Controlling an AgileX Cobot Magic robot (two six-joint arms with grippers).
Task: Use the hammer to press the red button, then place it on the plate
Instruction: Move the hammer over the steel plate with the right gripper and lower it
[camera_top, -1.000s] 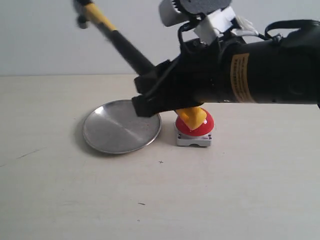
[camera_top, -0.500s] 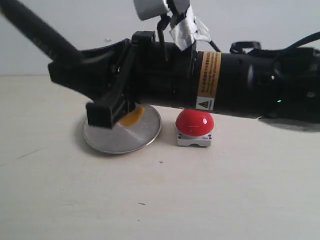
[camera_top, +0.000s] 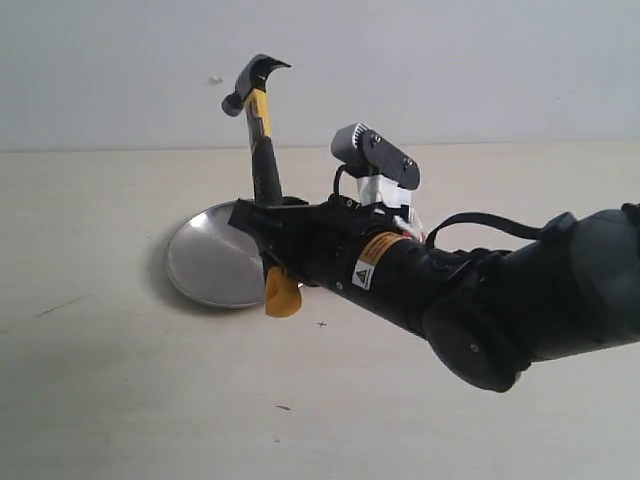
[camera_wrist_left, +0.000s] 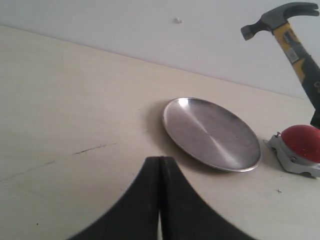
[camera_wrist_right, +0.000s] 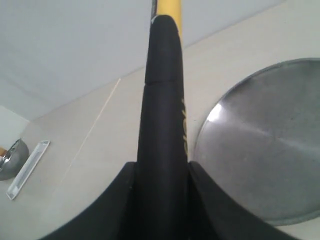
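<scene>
My right gripper needs to lay the hammer, now upright over the plate's rim, across the middle of the silver plate (camera_top: 247, 255) (camera_wrist_right: 298, 137), with the hammer's head toward the plate's far rim.
The hammer (camera_top: 262, 150) stands nearly upright, dark head up and yellow looped tip (camera_top: 282, 296) down, over the right rim of the silver plate (camera_top: 205, 265). My right gripper (camera_top: 266, 222) is shut on its black handle (camera_wrist_right: 162, 125), which fills the gap between the jaws. In the right wrist view the plate (camera_wrist_right: 265, 145) lies just beside the handle. The arm hides the red button in the exterior view; the left wrist view shows the red button (camera_wrist_left: 302, 139) on its grey base next to the plate (camera_wrist_left: 212, 132). My left gripper (camera_wrist_left: 160, 161) is shut on nothing, away from the plate.
The right arm (camera_top: 480, 300) stretches low across the table (camera_top: 120, 400) from the right. A metal bowl (camera_wrist_right: 10, 159) and a white strip (camera_wrist_right: 27, 169) lie far off on the table in the right wrist view.
The hammer's yellow tip moved left through the air and the right arm swung across the plate. The hammer has turned from slanting up-left to nearly upright by the plate's right rim.
</scene>
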